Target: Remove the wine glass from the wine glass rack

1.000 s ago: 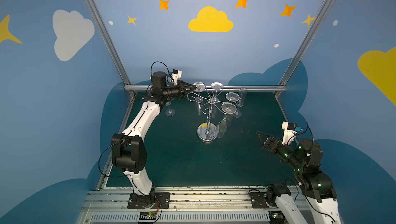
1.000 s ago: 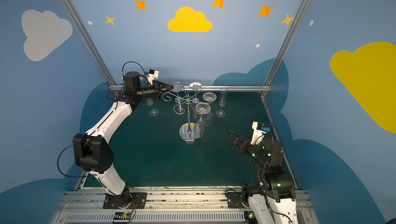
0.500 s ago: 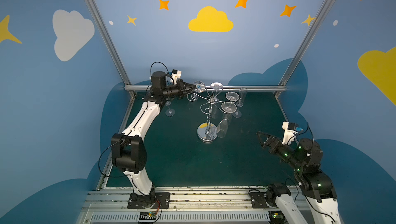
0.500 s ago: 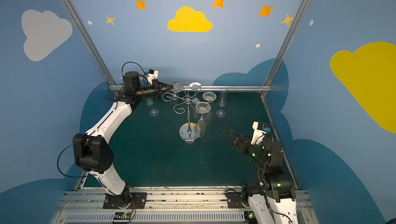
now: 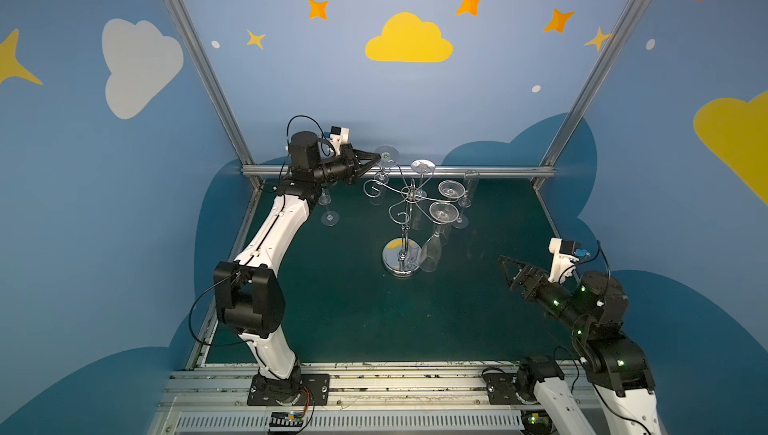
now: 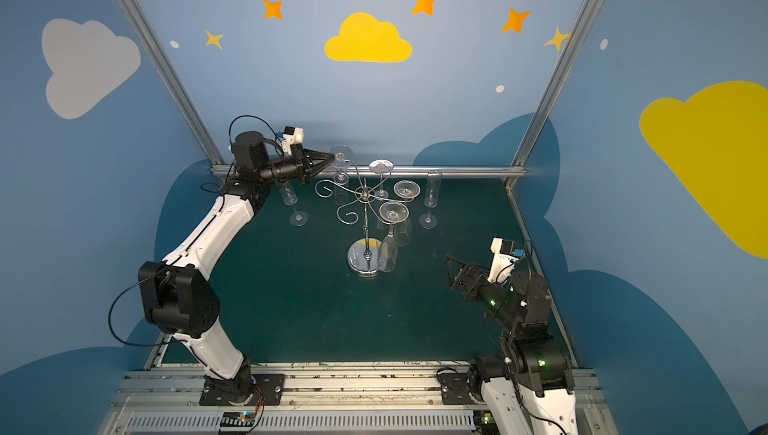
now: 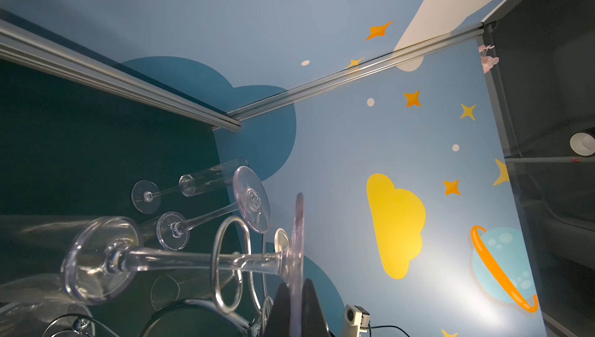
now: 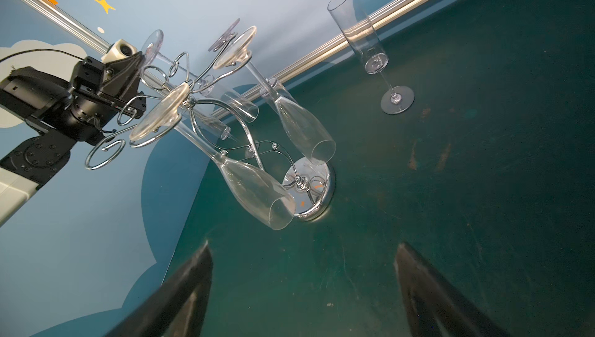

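I need to next use my right gripper to grab the stem [image 8: 166, 60], near the foot, of the wine glass that my left gripper is pinching.
The chrome wine glass rack [image 5: 409, 200] [image 6: 365, 204] stands mid-table on its mirror disc base [image 5: 392, 256]. Several clear wine glasses hang from it upside down. My left gripper [image 5: 379, 156] [image 6: 332, 157] [image 7: 297, 287] is at the rack's back left arm, shut on the round foot of one hanging wine glass [image 5: 387, 153] [image 6: 341, 155] [image 7: 297, 238]. The black fingertips [image 7: 280, 309] pinch the foot's rim edge-on. That glass's stem [image 7: 180, 259] still runs through the rack's wire loop [image 7: 230, 264]. My right gripper [image 5: 505, 264] [image 6: 451, 264] [image 8: 304, 264] hovers open and empty at front right.
Three other glasses hang on the rack's right side [image 5: 444, 211]. Upright flutes stand on the green mat at back left [image 5: 330, 214] and back right [image 5: 469, 187] [image 8: 370, 45]. An aluminium rail [image 5: 399, 171] and blue walls close the back and sides.
The left gripper's jaws have closed onto the foot of the back left hanging glass. The right arm has not moved.
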You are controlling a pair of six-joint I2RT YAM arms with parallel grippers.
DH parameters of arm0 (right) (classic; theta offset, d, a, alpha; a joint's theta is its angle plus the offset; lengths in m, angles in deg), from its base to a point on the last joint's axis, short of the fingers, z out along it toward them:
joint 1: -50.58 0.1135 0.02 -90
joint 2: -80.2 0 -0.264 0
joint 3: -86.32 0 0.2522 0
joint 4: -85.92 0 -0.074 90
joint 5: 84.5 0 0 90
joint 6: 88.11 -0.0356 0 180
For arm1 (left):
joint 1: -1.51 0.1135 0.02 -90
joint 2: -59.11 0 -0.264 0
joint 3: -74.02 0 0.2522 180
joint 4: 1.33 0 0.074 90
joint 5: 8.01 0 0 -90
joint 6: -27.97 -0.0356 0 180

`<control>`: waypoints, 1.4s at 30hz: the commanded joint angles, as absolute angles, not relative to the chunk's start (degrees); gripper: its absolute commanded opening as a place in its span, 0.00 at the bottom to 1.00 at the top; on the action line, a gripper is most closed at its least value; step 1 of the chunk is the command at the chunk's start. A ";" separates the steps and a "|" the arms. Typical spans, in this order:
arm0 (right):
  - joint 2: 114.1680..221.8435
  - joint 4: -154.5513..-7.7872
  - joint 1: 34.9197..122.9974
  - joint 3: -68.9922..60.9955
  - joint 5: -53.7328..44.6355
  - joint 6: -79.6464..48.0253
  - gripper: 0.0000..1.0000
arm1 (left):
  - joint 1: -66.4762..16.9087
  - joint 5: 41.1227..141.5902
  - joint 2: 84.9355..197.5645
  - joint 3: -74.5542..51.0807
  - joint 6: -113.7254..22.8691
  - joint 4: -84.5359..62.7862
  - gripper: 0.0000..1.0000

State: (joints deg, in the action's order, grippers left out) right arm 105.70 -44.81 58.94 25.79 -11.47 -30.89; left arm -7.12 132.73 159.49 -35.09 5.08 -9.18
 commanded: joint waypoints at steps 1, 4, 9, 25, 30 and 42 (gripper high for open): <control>105.19 -44.00 59.23 25.18 -11.20 -31.07 0.88 | -6.84 132.61 158.19 -37.79 4.36 -8.94 0.03; 105.10 -43.89 59.19 24.96 -11.01 -30.98 0.88 | -7.02 133.19 159.51 -39.18 4.83 -8.55 0.03; 104.99 -43.62 59.19 25.00 -10.80 -30.81 0.88 | -7.62 133.77 161.64 -42.15 5.11 -9.43 0.03; 105.00 -43.58 59.19 25.53 -10.58 -31.07 0.88 | -9.26 139.07 162.37 -43.94 7.25 -9.25 0.03; 104.82 -43.19 59.19 25.43 -10.76 -31.07 0.88 | -9.13 141.83 160.32 -41.96 6.32 -9.63 0.03; 103.19 -41.43 59.21 25.52 -10.67 -31.27 0.88 | -5.91 142.30 153.49 -33.36 9.24 -6.96 0.03</control>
State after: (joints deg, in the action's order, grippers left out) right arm 103.93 -42.39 58.94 25.79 -11.10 -30.93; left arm -7.01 141.62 156.97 -34.19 8.86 -9.79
